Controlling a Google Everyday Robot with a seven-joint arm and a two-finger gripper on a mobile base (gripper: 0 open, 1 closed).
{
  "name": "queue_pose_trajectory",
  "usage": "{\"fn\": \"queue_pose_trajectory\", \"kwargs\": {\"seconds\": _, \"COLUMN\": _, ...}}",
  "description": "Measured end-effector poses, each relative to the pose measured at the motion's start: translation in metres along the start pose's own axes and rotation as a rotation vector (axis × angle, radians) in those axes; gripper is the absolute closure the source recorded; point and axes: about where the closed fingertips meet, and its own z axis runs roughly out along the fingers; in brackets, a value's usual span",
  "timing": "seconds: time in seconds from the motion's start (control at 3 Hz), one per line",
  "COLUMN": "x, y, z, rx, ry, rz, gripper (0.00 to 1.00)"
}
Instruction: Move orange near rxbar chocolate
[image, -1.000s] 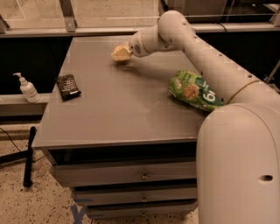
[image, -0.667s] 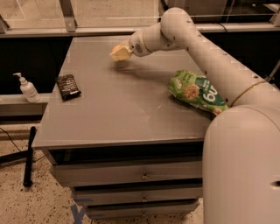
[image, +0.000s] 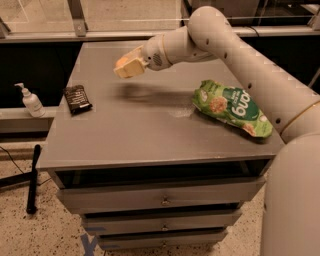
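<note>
Next, I let go of the orange, now held above the table's back middle, with my gripper on the grey table (image: 93, 102), close beside the rxbar chocolate, toward the middle of the table.
The orange (image: 121, 61) shows only as a small orange patch between the cream fingers of my gripper (image: 127, 66). The gripper is shut on it and holds it above the back middle of the grey table (image: 140, 135), casting a shadow below. The rxbar chocolate (image: 77, 98), a dark flat bar, lies near the table's left edge, to the left of and nearer the front than the gripper, well apart from it.
A large green snack bag (image: 232, 107) lies on the right side of the table. A white pump bottle (image: 31, 101) stands on a ledge left of the table. Drawers run below the tabletop. A dark pole (image: 32, 177) leans by the floor at left.
My gripper has moved left and a little toward the front with the orange in it. The bar and the green bag have not moved.
</note>
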Motion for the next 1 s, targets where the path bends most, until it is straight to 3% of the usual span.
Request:
{"fn": "queue_pose_trajectory", "kwargs": {"seconds": 0.33, "x": -0.002, "y": 0.054, "z": 0.003, "rx": -0.115, "ry": -0.024, "rz": 0.007, "gripper": 1.00}}
{"fn": "queue_pose_trajectory", "kwargs": {"seconds": 1.0, "x": -0.007, "y": 0.115, "z": 0.025, "rx": -0.236, "ry": -0.078, "rz": 0.011, "gripper": 1.00}}
